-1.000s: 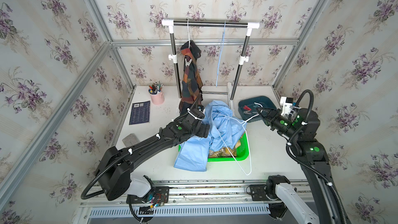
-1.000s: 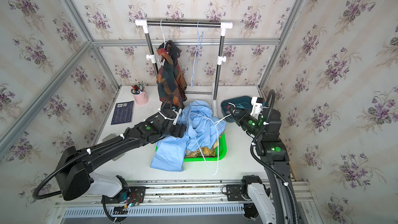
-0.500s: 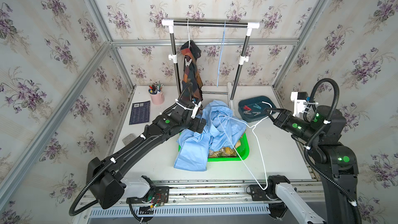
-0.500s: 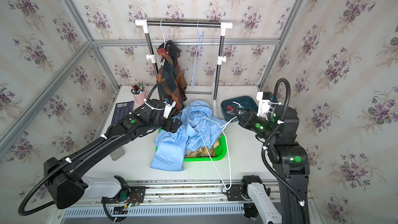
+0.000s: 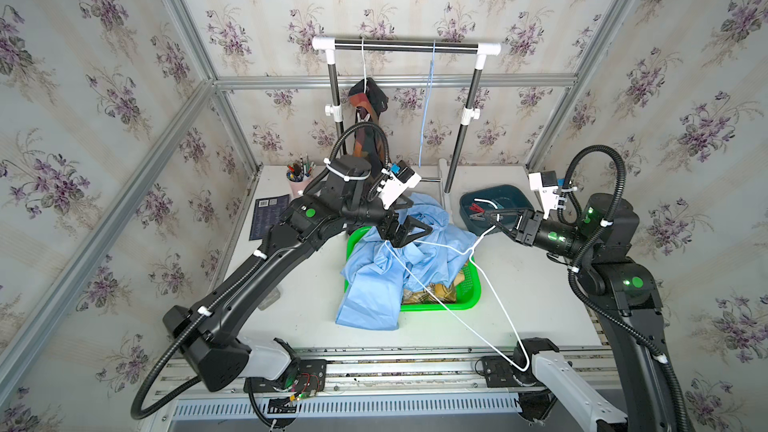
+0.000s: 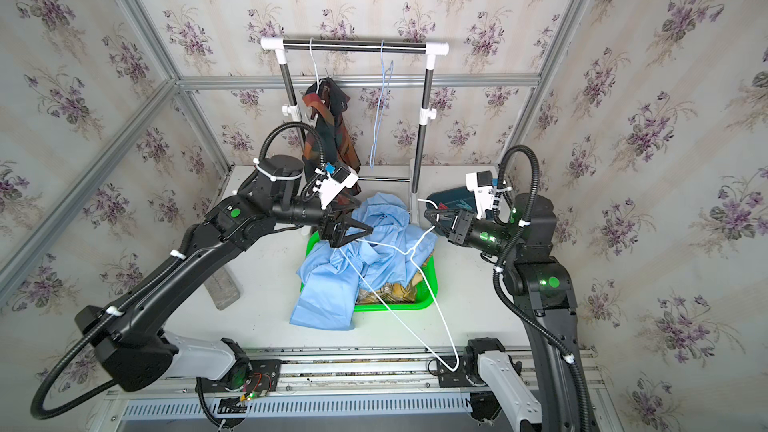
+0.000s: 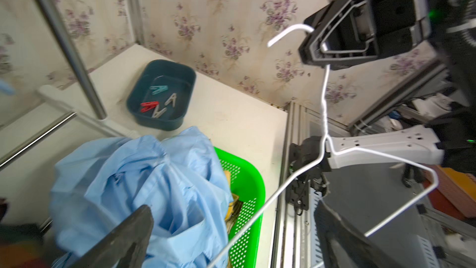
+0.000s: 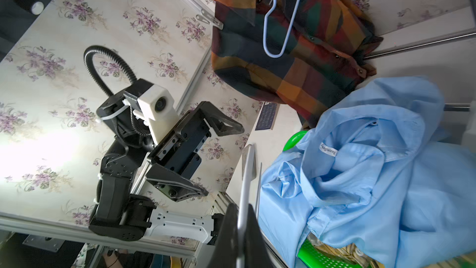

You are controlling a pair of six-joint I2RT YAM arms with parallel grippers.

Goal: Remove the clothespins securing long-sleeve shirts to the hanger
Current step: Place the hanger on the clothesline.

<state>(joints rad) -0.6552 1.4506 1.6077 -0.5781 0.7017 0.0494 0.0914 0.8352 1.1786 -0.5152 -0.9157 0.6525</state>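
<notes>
My left gripper needs to hold the white wire hanger at the twisted neck [image 5: 478, 242] [image 7: 324, 116] between my right gripper and the hanger's arms.
My right gripper [image 5: 494, 220] is shut on the neck of a bare white wire hanger [image 7: 324, 104], holding it in the air over the table's right side. The left gripper [image 5: 422, 216] is open above the light blue long-sleeve shirt [image 5: 374, 284]. In the left wrist view the hanger's wire passes between its fingers without touching them. The blue shirt lies heaped over a green basket [image 5: 469, 301] holding a yellow plaid shirt [image 5: 432, 290]. A dark plaid shirt [image 5: 368, 118] hangs on the rack with a greyish clothespin [image 8: 208, 20] at its shoulder. Red [image 7: 149, 106], teal [image 7: 159, 89] and whitish clothespins [image 7: 171, 99] lie in a dark teal bin [image 5: 511, 197].
The clothes rack [image 5: 405, 46] stands at the back with an empty blue hanger [image 5: 426, 118] on it. A pink pen cup [image 5: 299, 184] and a dark card [image 5: 268, 218] are at the back left. A grey block [image 6: 222, 288] lies near the left arm.
The right gripper has moved up with the hanger, which still reaches over the blue shirt. The left gripper has opened and risen a lot toward the rack.
</notes>
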